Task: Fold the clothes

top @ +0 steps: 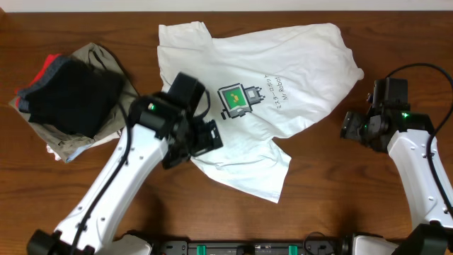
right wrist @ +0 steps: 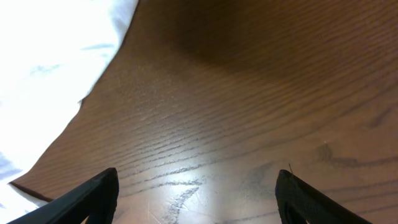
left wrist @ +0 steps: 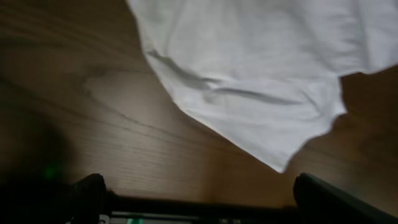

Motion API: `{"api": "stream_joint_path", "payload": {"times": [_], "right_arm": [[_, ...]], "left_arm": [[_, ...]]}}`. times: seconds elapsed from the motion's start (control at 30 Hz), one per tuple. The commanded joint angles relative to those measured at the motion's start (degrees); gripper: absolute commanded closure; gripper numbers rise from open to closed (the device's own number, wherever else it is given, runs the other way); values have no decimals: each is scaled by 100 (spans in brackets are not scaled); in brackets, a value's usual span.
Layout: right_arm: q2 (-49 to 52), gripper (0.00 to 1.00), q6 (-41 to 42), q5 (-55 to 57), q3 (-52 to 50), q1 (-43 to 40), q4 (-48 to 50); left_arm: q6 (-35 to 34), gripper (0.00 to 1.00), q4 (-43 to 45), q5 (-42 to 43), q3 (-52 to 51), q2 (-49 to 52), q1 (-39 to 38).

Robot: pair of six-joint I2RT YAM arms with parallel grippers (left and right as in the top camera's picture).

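The sleeve nearest my arms' bases begins at the white garment's shoulder edge [top: 213, 175] [left wrist: 180, 101]. My left gripper needs to go there next and close on it.
The clothes [top: 283, 64] are a white wrinkled garment with a small green and black print [top: 237, 99], lying spread on the wooden table. My left gripper [top: 207, 137] hangs over the garment's lower left part. In the left wrist view the white cloth [left wrist: 249, 68] fills the top, and the left gripper [left wrist: 199, 196] is open with only bare wood between its fingers. My right gripper [top: 348, 125] sits just off the garment's right edge. In the right wrist view it [right wrist: 198, 199] is open over bare wood, with the cloth [right wrist: 50, 74] to its left.
A pile of folded black, khaki and red garments [top: 67, 95] lies at the table's left. The wooden table [top: 340, 198] shows around the white garment, with the arms' bases along the front edge.
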Motion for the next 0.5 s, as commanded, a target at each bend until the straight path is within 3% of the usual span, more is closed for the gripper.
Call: {"api": "stream_joint_path", "payload": {"times": [0.0, 0.27, 0.47], "right_arm": [[-26, 21, -68, -22, 15, -24, -22], [-26, 21, -68, -20, 15, -24, -24], [-26, 21, -70, -20, 15, -24, -111]], "left_arm": [[-435, 2, 317, -302, -728, -197, -17], [-780, 2, 2979, 601, -2717, -254, -22], [-1200, 1, 3659, 599, -3322, -232, -22]]}}
